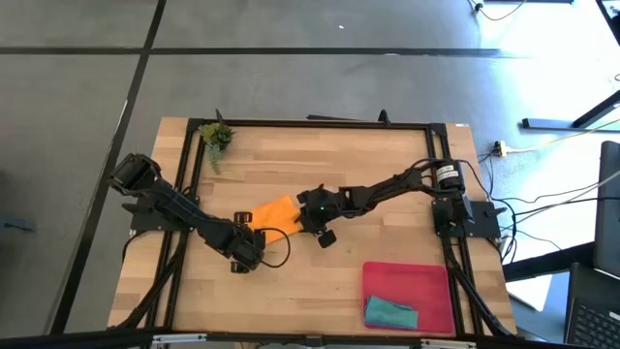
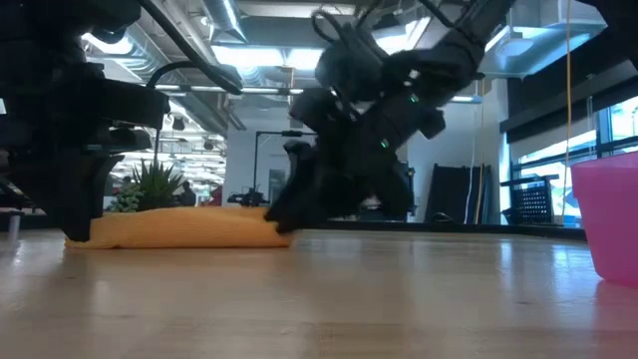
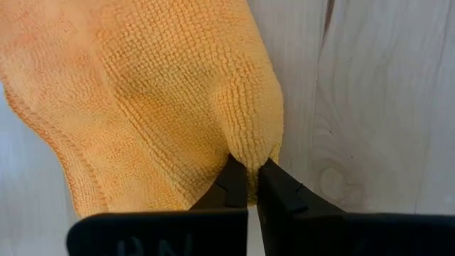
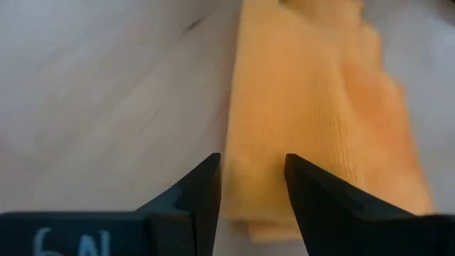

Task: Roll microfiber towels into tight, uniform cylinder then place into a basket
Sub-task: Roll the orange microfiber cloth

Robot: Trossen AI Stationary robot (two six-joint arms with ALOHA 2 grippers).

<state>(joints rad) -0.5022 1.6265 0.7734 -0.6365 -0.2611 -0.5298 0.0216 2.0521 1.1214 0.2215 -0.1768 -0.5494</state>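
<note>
My right gripper is by the orange towel's far end, which lies loose. It should pinch that end's edge (image 4: pixel 238 203) and hold it still while my left gripper swings the towel's near end around.
The orange towel (image 1: pixel 274 213) lies folded into a long strip on the wooden table, slanting from near left to far right. My left gripper (image 1: pixel 250 231) stands at the strip's near-left end, shut on the cloth. My right gripper (image 1: pixel 305 219) is at the far-right end, slanting down. Its open fingers (image 4: pixel 206 192) straddle one long edge of the strip (image 4: pixel 256 178). The teal towel (image 1: pixel 390 312) lies bunched in the near-left corner of the red-pink basket (image 1: pixel 407 268). My left gripper pinches a small tuck of the orange towel's end edge (image 3: pixel 254 155) between its two fingertips, coming steeply from above. The cloth puckers where it is held, and the rest lies flat on the table. Whether my right gripper touches the towel, I cannot tell.
A small green plant sprig (image 1: pixel 217 138) lies at the far left corner. The basket stands at the near right, its pink wall (image 2: pixel 610 219) showing in the low view. Bare wood stretches between the towel and the basket.
</note>
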